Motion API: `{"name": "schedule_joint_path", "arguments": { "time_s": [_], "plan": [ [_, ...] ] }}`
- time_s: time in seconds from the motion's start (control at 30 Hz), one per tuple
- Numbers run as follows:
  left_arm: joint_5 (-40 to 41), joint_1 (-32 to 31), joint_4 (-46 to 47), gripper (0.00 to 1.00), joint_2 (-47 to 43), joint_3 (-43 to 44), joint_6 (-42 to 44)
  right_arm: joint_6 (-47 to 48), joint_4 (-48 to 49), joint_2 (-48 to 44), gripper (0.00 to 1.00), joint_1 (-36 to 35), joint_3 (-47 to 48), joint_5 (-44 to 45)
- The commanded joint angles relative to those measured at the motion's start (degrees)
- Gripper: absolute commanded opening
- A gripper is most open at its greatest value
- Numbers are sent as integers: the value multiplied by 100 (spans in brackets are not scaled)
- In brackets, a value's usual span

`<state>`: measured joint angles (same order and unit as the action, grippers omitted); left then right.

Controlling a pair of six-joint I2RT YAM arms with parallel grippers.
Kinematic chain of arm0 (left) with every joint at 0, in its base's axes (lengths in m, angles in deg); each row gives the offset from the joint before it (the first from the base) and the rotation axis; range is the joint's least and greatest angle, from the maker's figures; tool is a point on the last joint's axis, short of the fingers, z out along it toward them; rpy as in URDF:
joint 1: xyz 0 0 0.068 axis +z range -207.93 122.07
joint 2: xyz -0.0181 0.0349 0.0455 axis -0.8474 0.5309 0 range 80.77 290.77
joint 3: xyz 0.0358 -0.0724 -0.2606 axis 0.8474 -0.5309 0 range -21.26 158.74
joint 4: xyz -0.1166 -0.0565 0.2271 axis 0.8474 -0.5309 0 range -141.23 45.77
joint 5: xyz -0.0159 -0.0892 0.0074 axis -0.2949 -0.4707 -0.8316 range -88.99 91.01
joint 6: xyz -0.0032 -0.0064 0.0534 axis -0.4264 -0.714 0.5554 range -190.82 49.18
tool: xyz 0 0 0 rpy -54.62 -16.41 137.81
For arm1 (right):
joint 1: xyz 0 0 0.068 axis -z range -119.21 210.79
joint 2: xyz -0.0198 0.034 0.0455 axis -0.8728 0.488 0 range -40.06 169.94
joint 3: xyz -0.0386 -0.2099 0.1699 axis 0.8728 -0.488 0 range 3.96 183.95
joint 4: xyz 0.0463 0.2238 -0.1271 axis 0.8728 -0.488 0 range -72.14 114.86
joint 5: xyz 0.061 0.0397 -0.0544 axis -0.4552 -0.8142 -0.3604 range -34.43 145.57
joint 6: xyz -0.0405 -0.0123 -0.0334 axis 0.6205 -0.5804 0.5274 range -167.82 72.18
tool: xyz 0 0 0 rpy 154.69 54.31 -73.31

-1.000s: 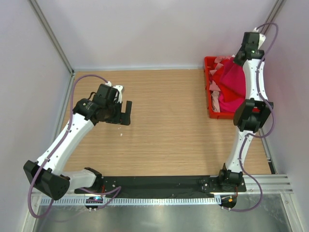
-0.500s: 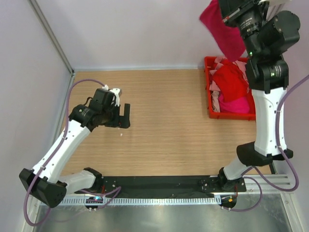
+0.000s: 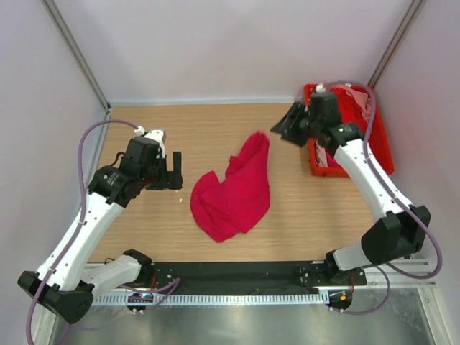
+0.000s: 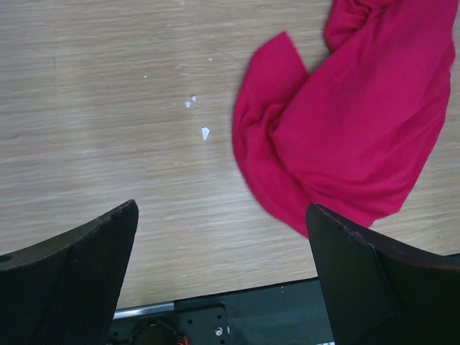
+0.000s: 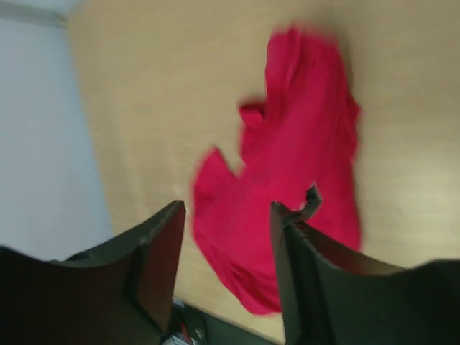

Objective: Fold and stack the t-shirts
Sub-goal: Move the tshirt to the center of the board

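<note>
The robot's left gripper should next go to the crimson-magenta t-shirt's small pointed corner (image 3: 206, 177) (image 4: 266, 56), the one near the white scraps, and close there.
A crimson-magenta t-shirt (image 3: 233, 194) lies crumpled in a loose heap on the middle of the wooden table, also seen in the left wrist view (image 4: 352, 122) and the right wrist view (image 5: 302, 144). My right gripper (image 3: 286, 128) hovers above the table beyond the heap's far right end, open with nothing between its fingers (image 5: 228, 207). My left gripper (image 3: 175, 171) stands wide open just left of the heap, jaws empty (image 4: 221, 208). More t-shirts, red (image 3: 356, 108) and pale pink (image 3: 321, 152), are bundled in the bin.
A rigid red plastic bin (image 3: 323, 172) stands at the table's far right, partly behind my right arm. Small white scraps (image 4: 205, 133) lie on the wood left of the heap. The black mounting rail (image 3: 237, 273) runs along the near edge.
My right arm swung from over the bin to just left of it and opened, letting go of the crimson t-shirt, which now lies on the table. The left arm shifted slightly.
</note>
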<state>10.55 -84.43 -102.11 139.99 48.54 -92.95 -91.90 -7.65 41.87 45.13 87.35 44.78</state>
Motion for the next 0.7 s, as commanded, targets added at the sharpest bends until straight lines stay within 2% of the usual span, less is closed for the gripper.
{"name": "schedule_joint_path", "arguments": {
  "time_s": [0.0,0.1,0.2,0.27,0.3,0.37,0.47,0.5,0.57,0.67],
  "plan": [
    [-274,5,225,100,54,-10,-37,274,-1027,76,60,-42,-447,-635],
    [-864,-4,523,100,221,-63,-37,1020,-2001,655,62,-42,0,-162],
    [-1374,-4,725,99,519,-63,-81,1374,-2128,1305,61,-51,536,-125],
    [-1498,5,779,98,835,-37,-151,1428,-1962,1579,56,-42,791,-275],
    [-1551,5,788,98,967,-19,-160,1445,-1830,1763,48,-42,905,-284],
    [-1639,5,744,97,1424,16,-195,1489,-1741,2290,40,-51,1327,-257],
    [-1745,31,743,93,1933,78,-117,1603,-1531,2967,38,-60,1898,-205],
    [-1736,57,787,91,2040,69,-20,1647,-1382,3126,39,-60,2022,-187],
    [-1544,153,971,89,2276,34,16,1805,-1363,3686,47,-69,2520,-91],
    [-1691,355,1217,89,2549,25,-2,1928,-1547,4530,56,-60,3313,-55]
  ]
}}
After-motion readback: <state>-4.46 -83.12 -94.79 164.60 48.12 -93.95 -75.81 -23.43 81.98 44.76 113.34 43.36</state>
